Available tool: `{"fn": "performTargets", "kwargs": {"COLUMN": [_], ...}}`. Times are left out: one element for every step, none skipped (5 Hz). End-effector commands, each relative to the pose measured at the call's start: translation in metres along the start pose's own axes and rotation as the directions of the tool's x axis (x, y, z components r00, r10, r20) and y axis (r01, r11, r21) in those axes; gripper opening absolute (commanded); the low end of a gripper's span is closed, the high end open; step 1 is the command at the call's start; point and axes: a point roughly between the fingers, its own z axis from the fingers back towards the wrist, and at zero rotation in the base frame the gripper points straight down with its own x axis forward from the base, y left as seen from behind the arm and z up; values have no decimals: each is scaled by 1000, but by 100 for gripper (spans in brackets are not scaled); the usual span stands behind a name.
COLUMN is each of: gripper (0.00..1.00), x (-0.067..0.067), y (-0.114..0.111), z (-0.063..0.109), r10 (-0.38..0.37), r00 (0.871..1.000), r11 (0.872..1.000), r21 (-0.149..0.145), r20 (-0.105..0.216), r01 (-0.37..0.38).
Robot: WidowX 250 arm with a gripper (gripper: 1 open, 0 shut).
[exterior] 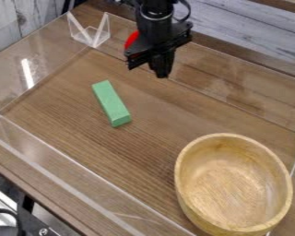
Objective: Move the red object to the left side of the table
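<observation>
Next, my gripper lets go of the red object on the table [110, 61] between the green block and the clear folded stand.
My gripper [160, 72] hangs point-down over the back middle of the table [218, 101], its dark fingers drawn together. There is a red patch to the left of the gripper body. I cannot make out the red object as a separate thing; it lies nowhere on the tabletop, and I cannot tell whether the gripper holds it. The gripper is behind and to the right of the green block, clear of the wood surface.
A green rectangular block [111, 102] lies left of centre. A round wooden bowl [234, 184] sits at the front right corner. Low clear acrylic walls [15, 78] edge the tabletop, and a clear folded stand [88, 32] is at the back left.
</observation>
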Motion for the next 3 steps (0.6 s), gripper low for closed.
{"fn": "performTargets", "kwargs": {"gripper": [0,0,0], "x": [15,20,23], "y": [-5,-5,-5], "z": [16,7,-3], "r10": [33,58,81], "r00": [997,995,992], "r11": [998,998,997], "r21": [-53,-40,-27], "r20": [65,79,94], "r01": [-30,-55,-78]}}
